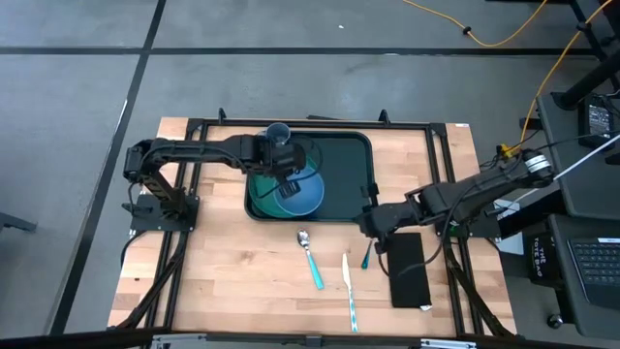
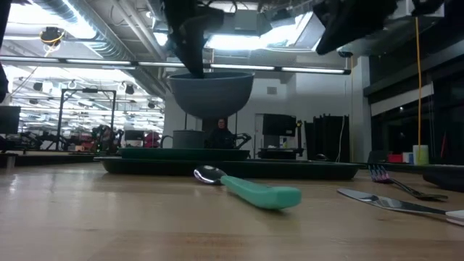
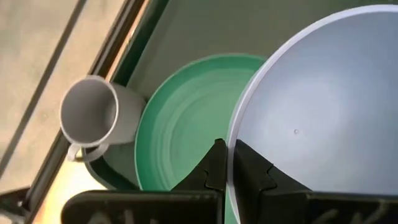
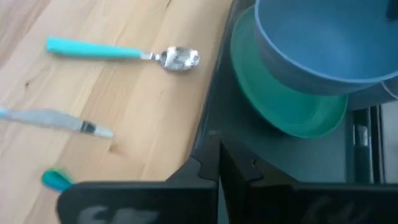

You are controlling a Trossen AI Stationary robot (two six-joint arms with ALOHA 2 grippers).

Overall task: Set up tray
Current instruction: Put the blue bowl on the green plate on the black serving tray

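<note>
Next, I release the blue bowl from my left gripper on the middle of the green plate (image 1: 286, 178) (image 3: 225, 135).
The dark tray (image 1: 344, 155) lies at the table's far middle. On it a green plate (image 1: 260, 202) lies near its left near corner, and a grey mug (image 1: 278, 133) stands at its far left. A blue bowl (image 1: 305, 192) hangs above the plate, with my left gripper (image 1: 288, 182) shut on it. In the low view the bowl (image 2: 210, 90) is well above the tray (image 2: 290, 168). My right gripper (image 1: 372, 223) hovers shut above the tray's right near corner, with nothing between its fingers (image 4: 208, 163). My left gripper pinches the bowl's rim (image 3: 232, 163) on the far side, a little left of the middle, one finger inside the bowl and one outside. The fingers slant down from the left. The bowl hangs upright, lifted clear of the plate (image 3: 186, 124) and the tray.
On the bare wood in front of the tray lie a teal-handled spoon (image 1: 311, 258), a knife (image 1: 349, 291) and a fork (image 1: 367, 255). A flat black napkin (image 1: 408, 269) lies to their right. The mug (image 3: 93, 115) stands close to the plate.
</note>
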